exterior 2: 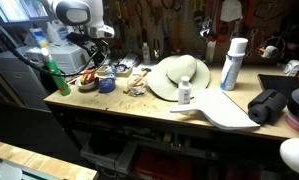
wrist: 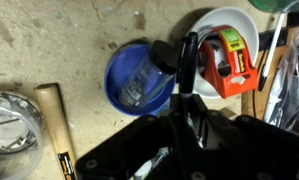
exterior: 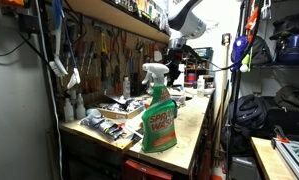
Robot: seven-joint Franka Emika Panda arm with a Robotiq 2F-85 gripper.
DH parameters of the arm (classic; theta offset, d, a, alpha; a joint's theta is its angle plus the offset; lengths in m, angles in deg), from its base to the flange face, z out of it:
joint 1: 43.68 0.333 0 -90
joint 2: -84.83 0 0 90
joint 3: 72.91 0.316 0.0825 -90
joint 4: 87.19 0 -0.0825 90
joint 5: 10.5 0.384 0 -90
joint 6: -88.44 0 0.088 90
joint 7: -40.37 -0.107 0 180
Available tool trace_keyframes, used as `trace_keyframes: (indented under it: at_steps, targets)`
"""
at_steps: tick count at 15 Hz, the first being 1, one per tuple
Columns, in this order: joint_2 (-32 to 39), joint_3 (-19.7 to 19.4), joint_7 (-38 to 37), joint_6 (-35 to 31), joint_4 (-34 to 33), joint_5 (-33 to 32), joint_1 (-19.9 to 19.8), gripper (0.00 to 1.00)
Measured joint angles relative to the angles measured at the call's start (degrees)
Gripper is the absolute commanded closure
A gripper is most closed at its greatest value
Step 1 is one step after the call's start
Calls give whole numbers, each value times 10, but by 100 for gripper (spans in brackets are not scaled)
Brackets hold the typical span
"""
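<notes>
The clear bottle is inside the blue cup. I need to have my gripper release the black marker inside the blue cup [exterior: 177, 92] [wrist: 127, 72]. The marker's tip is now over that cup's rim.
In the wrist view my gripper [wrist: 186, 105] is shut on a black marker [wrist: 189, 62] that points out past the fingertips. The marker's tip lies over the rim of a white bowl, next to a blue cup [wrist: 137, 80] that stands on the wooden bench. Beside it the white bowl [wrist: 239, 20] holds an orange tape dispenser [wrist: 229, 65]. In both exterior views the gripper [exterior 2: 97, 55] [exterior: 177, 62] hangs a little above the bench, over the blue cup [exterior 2: 107, 85].
A clear tub [wrist: 7, 125] and a hammer handle [wrist: 54, 130] lie nearby. A green spray bottle [exterior: 159, 115] [exterior 2: 57, 80], a straw hat [exterior 2: 179, 78], a white spray can [exterior 2: 232, 65], a small white bottle [exterior 2: 185, 93] and a black roll [exterior 2: 271, 105] are on the bench. Tools hang on the back wall.
</notes>
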Motion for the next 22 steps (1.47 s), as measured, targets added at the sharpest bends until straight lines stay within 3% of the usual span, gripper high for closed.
trace_keyframes:
  at_steps: [5,14,19,20,22]
  targets:
    - [-3,-18,2,32,21,-23,-11,89]
    - [59,-16,-10,-111,35,3,-13,89]
    - [64,-6,-18,-132,47,3,-12,89]
    - [64,-4,-19,-136,49,3,-12,70]
    - [64,-2,-23,-138,52,3,-12,55]
